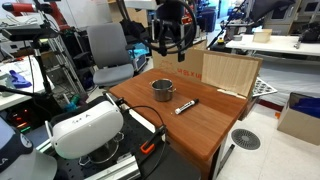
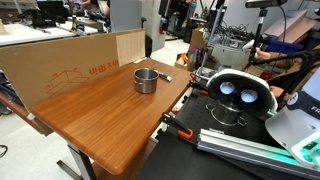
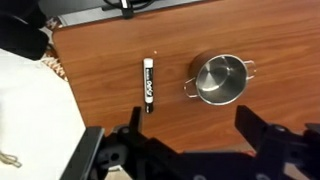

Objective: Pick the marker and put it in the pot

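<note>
The robot's gripper should next go down to the marker's dark cap (image 1: 196,101) (image 3: 149,107), at the marker's end toward the cardboard panel, and close there.
The marker (image 3: 148,84) lies flat on the wooden table, dark with a white section; it also shows in both exterior views (image 1: 186,105) (image 2: 166,77). The small grey metal pot (image 3: 220,80) stands upright just beside it, seen in both exterior views too (image 1: 162,90) (image 2: 146,80). My gripper (image 3: 190,130) hangs high above the table (image 1: 172,42), open and empty. In the wrist view its two dark fingers frame bare wood below the marker and the pot.
A cardboard panel (image 1: 230,72) stands along one table edge (image 2: 70,62). A white headset device (image 1: 88,128) sits over another metal pot (image 2: 228,115) off the table's long side. Cables and an orange clamp (image 1: 148,147) lie near that corner.
</note>
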